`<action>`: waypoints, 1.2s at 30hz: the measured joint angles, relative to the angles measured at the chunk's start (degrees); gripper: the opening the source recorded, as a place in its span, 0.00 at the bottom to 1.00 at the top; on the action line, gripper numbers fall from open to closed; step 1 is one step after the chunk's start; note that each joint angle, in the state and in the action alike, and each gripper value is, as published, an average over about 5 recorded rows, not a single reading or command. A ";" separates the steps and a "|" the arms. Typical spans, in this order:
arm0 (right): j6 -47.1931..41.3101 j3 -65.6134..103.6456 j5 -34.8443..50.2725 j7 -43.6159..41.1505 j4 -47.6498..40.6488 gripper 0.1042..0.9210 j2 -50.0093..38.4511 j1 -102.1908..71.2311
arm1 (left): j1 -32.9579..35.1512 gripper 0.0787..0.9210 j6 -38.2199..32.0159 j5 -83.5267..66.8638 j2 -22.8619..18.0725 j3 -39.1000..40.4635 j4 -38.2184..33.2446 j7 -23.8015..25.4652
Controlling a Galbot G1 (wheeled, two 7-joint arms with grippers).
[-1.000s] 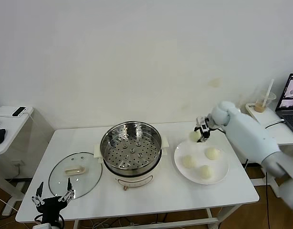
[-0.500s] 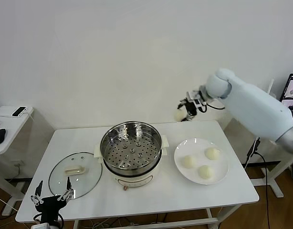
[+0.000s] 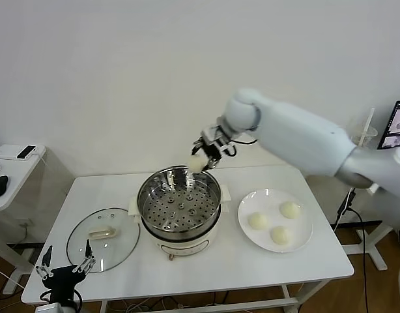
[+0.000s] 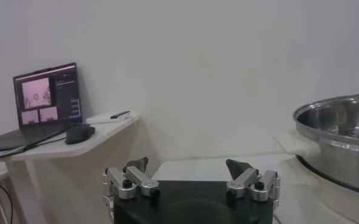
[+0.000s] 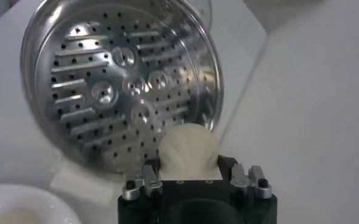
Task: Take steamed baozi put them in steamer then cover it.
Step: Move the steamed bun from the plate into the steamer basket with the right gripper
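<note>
Next, I let go of the baozi, now over the steamer's far rim, with my right gripper on the perforated tray (image 3: 178,187) (image 5: 175,109) near the far side of the steamer.
My right gripper (image 3: 201,158) is shut on one cream-white baozi (image 3: 197,163) and holds it in the air over the far rim of the steamer (image 3: 179,202). The wrist view shows that baozi (image 5: 189,152) squeezed between the fingers above the perforated tray (image 5: 115,91), which holds nothing. Three more baozi (image 3: 257,221) lie on the white plate (image 3: 303,242) to the right of the steamer. The glass cover (image 3: 103,238) with its cream handle lies flat on the table to the left. My left gripper (image 3: 64,267) is open and low at the table's front left corner.
A white side table (image 3: 11,171) with a phone and a mouse stands at the left. At the far right are a laptop (image 3: 399,130) and a drink cup with a straw (image 3: 361,139). The steamer's steel wall (image 4: 344,146) rises well away from the left gripper, beyond the glass cover.
My right arm has swung left from above the plate, carrying the baozi across to the steamer's far rim. The left gripper has barely shifted.
</note>
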 measured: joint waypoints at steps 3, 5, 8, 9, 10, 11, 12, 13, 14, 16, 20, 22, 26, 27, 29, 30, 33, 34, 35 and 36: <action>2.16 -1.71 -1.99 1.24 -1.14 0.61 2.02 -0.46 | -0.34 0.88 0.00 -0.18 -0.08 -0.28 0.15 -0.01; 3.77 -2.80 -3.33 2.18 -2.05 0.61 3.26 -0.76 | -0.59 0.88 0.00 -0.23 -0.11 -0.37 0.31 -0.02; 6.49 -4.17 -5.32 3.79 -3.71 0.61 5.08 -1.38 | -1.00 0.88 0.00 -0.35 -0.26 -0.47 0.44 -0.03; 7.44 -4.50 -5.99 4.36 -4.32 0.61 5.65 -1.62 | -1.13 0.88 0.01 -0.40 -0.31 -0.50 0.49 -0.03; 8.42 -4.80 -6.67 4.92 -4.94 0.61 6.21 -1.88 | -1.23 0.88 0.01 -0.44 -0.36 -0.52 0.55 -0.03; 9.38 -5.04 -7.36 5.46 -5.57 0.61 6.75 -2.15 | -1.32 0.88 0.01 -0.48 -0.39 -0.52 0.62 -0.03; 10.31 -5.26 -8.05 5.97 -6.19 0.61 7.25 -2.41 | -1.37 0.88 0.01 -0.51 -0.39 -0.52 0.70 -0.02; 11.21 -5.45 -8.73 6.46 -6.83 0.61 7.75 -2.66 | -1.39 0.88 0.02 -0.54 -0.39 -0.52 0.76 -0.02; 12.08 -5.61 -9.40 6.93 -7.44 0.62 8.22 -2.90 | -1.41 0.88 0.02 -0.59 -0.37 -0.54 0.80 -0.01; 13.66 -5.82 -10.66 7.76 -8.60 0.62 9.05 -3.28 | -1.45 0.88 0.03 -0.73 -0.32 -0.69 0.84 -0.02; 16.46 -6.03 -12.76 9.13 -10.58 0.62 10.24 -3.93 | -1.50 0.88 0.04 -0.91 -0.27 -0.99 0.83 -0.02; 17.70 -6.18 -13.57 9.65 -11.34 0.62 10.55 -4.20 | -1.48 0.88 0.05 -0.92 -0.29 -1.00 0.78 -0.03; 19.65 -6.42 -14.96 10.42 -12.62 0.62 10.90 -4.51 | -1.32 0.88 0.06 -0.96 -0.35 -0.98 0.47 -0.04; 20.03 -6.44 -15.28 10.58 -12.91 0.62 10.98 -4.57 | -1.28 0.88 0.06 -0.96 -0.33 -1.00 0.41 -0.04; 20.80 -6.41 -16.02 10.93 -13.51 0.62 11.13 -4.77 | -1.25 0.88 0.07 -0.97 -0.28 -1.05 0.35 -0.04; 21.16 -6.35 -16.42 11.10 -13.81 0.62 11.17 -4.91 | -1.25 0.88 0.09 -0.98 -0.26 -1.08 0.33 -0.04; 22.09 -6.09 -17.54 11.52 -14.64 0.62 11.14 -5.29 | -1.25 0.88 0.15 -0.98 -0.27 -1.19 0.29 -0.05; 22.33 -6.00 -17.85 11.64 -14.83 0.62 11.09 -5.42 | -1.21 0.88 0.17 -0.98 -0.28 -1.21 0.28 -0.05; 22.56 -5.91 -18.14 11.76 -15.00 0.62 11.04 -5.53 | -1.16 0.88 0.18 -0.99 -0.28 -1.24 0.27 -0.05; 22.77 -5.80 -18.43 11.90 -15.16 0.63 11.00 -5.65 | -1.09 0.88 0.18 -0.99 -0.28 -1.27 0.25 -0.05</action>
